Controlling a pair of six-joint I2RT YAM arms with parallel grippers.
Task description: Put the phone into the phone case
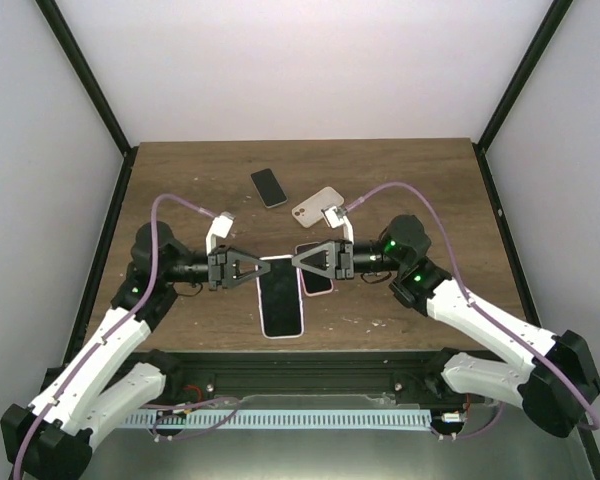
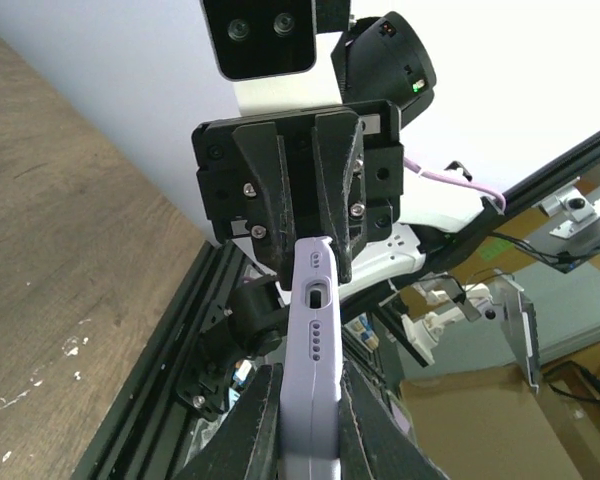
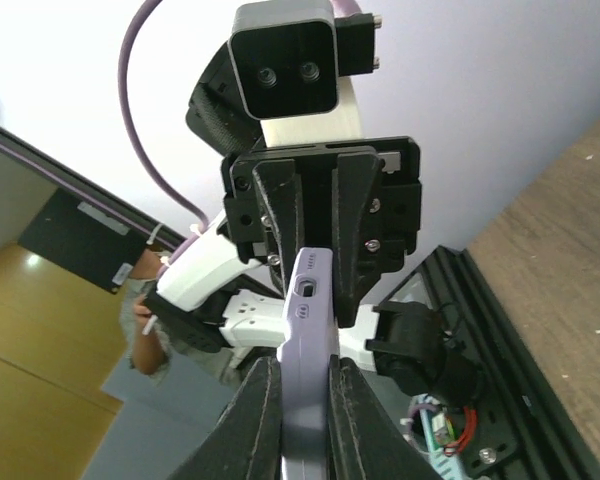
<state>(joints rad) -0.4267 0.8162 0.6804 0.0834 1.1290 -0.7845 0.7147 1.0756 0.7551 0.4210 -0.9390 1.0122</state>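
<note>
Both my grippers are holding the phone case's far corners. Next, my right gripper takes the phone case's long edge midway (image 1: 299, 297), so that my left gripper is free for the phone case's near end.
A lilac phone case (image 1: 281, 300) hangs high above the table between both arms, its face dark in the top view. My left gripper (image 1: 258, 270) is shut on one corner of its far end and my right gripper (image 1: 298, 260) is shut on the other. In the left wrist view the phone case (image 2: 315, 340) is edge-on, port hole and speaker holes showing, pinched by my left gripper (image 2: 310, 385). The right wrist view shows the phone case (image 3: 308, 300) clamped in my right gripper (image 3: 305, 375). Whether a phone sits inside it I cannot tell.
A black phone (image 1: 269, 187) lies at the back of the wooden table (image 1: 420, 190), with a pale case (image 1: 317, 203) to its right. A pink-rimmed phone (image 1: 317, 280) lies under the right gripper. The black frame rail (image 1: 310, 360) runs along the near edge.
</note>
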